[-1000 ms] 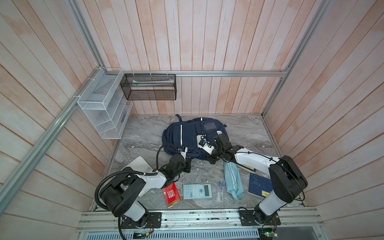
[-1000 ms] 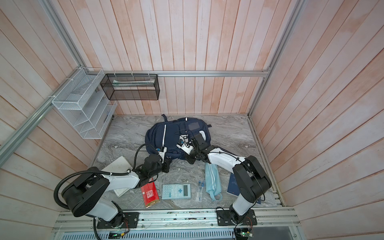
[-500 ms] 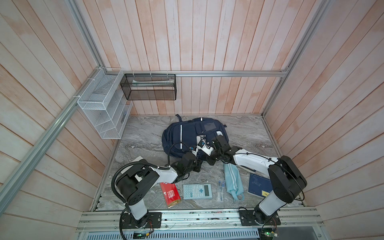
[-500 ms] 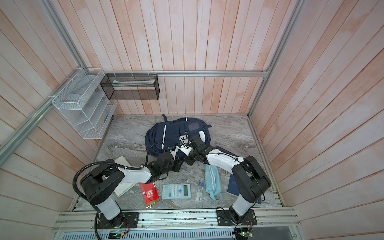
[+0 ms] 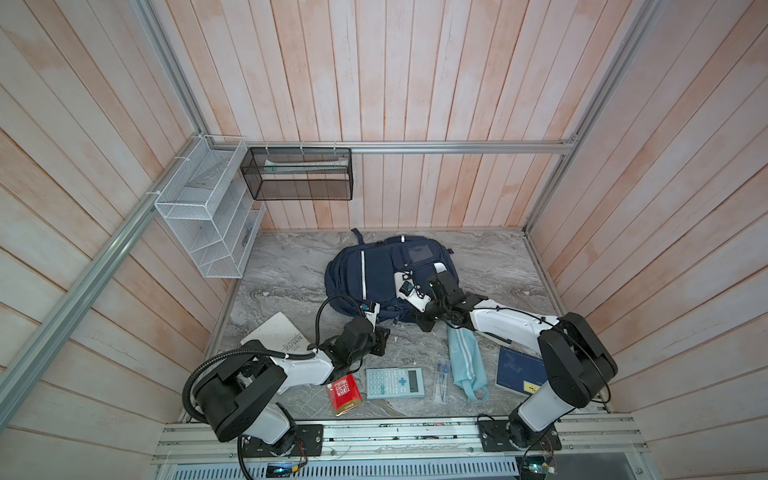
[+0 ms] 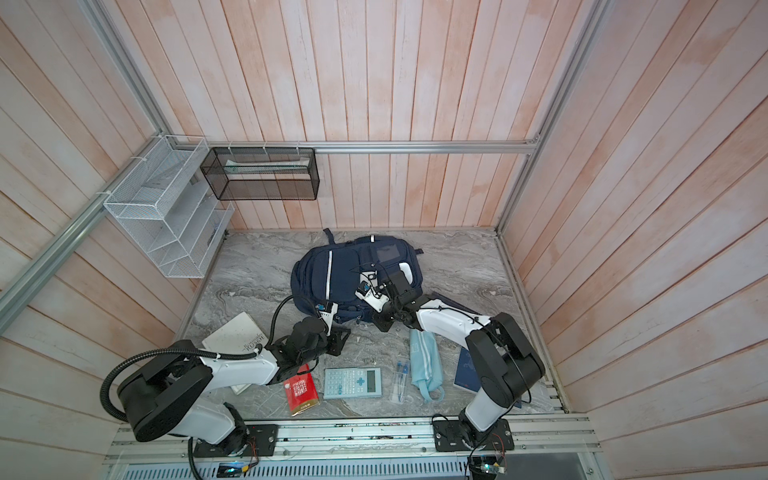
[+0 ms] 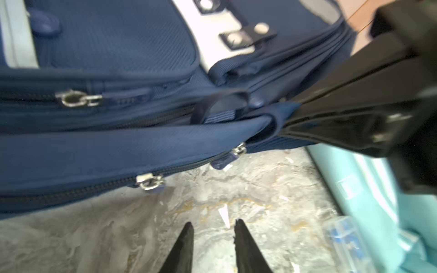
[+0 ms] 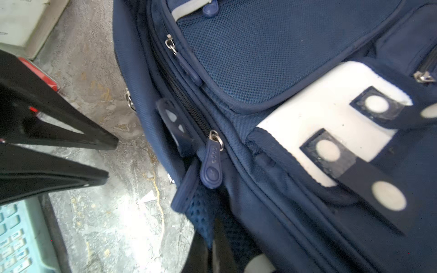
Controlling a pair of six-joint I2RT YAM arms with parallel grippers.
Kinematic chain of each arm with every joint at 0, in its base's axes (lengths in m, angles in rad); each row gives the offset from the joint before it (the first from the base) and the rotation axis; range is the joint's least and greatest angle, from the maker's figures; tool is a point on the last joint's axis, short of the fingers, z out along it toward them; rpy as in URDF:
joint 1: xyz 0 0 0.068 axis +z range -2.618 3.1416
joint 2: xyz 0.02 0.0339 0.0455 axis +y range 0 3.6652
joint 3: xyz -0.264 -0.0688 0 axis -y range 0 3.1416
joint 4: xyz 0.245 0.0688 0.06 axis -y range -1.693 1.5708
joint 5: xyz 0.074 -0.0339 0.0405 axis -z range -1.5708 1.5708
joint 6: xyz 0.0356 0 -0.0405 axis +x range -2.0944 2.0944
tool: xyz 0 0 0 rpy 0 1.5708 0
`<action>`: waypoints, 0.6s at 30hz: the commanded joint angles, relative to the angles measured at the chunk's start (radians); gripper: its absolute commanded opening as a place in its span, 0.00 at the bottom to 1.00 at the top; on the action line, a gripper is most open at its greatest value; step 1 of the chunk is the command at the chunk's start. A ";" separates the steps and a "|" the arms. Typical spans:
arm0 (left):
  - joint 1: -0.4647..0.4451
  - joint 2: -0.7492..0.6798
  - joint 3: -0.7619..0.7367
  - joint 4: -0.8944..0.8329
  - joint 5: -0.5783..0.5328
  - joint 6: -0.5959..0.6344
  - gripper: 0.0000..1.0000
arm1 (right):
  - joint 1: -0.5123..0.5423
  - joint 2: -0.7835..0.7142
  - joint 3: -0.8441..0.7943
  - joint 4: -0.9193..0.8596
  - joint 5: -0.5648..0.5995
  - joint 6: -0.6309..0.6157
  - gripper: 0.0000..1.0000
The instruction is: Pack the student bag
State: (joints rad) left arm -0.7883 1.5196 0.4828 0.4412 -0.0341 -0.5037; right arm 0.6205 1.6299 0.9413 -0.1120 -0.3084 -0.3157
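Observation:
I will grip the slider's pull (image 7: pixel 154 185) and draw it away from my right gripper, because my left gripper's empty fingers are short of the lowest zipper's slider.
The student bag (image 5: pixel 374 274) (image 6: pixel 345 270), a navy backpack with white stripes, lies flat at the middle of the marble table. My right gripper (image 5: pixel 424 323) (image 6: pixel 382 325) is shut on a fold of navy fabric at the bag's near edge (image 7: pixel 281 115); in the right wrist view the pinched mesh fabric (image 8: pixel 203 219) runs down between the jaws. My left gripper (image 7: pixel 214 224) (image 5: pixel 380 340) hovers low over bare table just in front of the bag, open, with nothing between its fingers. Silver zipper sliders (image 7: pixel 149 182) sit on the bag's lowest zipper, facing it.
Along the table's front lie a white book (image 5: pixel 278 332), a red packet (image 5: pixel 345 392), a calculator (image 5: pixel 394 382), a clear pen pack (image 5: pixel 441 378), a light-blue pouch (image 5: pixel 465 357) and a navy booklet (image 5: pixel 519 370). White (image 5: pixel 203 216) and black (image 5: pixel 297 174) wire baskets hang on the walls.
My left gripper was shut at the bag's near edge; it has opened and drawn back from the bag. The right gripper keeps its pinch on the bag's edge.

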 commanded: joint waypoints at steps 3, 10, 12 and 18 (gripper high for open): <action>0.002 0.082 0.075 0.063 -0.008 0.056 0.32 | 0.007 -0.056 0.008 0.021 -0.081 0.024 0.00; 0.015 0.067 0.063 0.025 -0.170 0.010 0.24 | 0.007 -0.077 -0.006 0.018 -0.071 0.015 0.00; 0.031 0.015 0.007 0.036 -0.173 -0.009 0.36 | 0.008 -0.077 -0.009 0.015 -0.062 0.012 0.00; 0.048 -0.207 -0.173 0.084 -0.045 0.033 0.66 | 0.007 -0.057 0.008 0.015 -0.065 0.017 0.00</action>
State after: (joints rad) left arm -0.7414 1.3727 0.3553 0.4873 -0.1295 -0.4946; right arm 0.6212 1.5837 0.9310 -0.1215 -0.3344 -0.3130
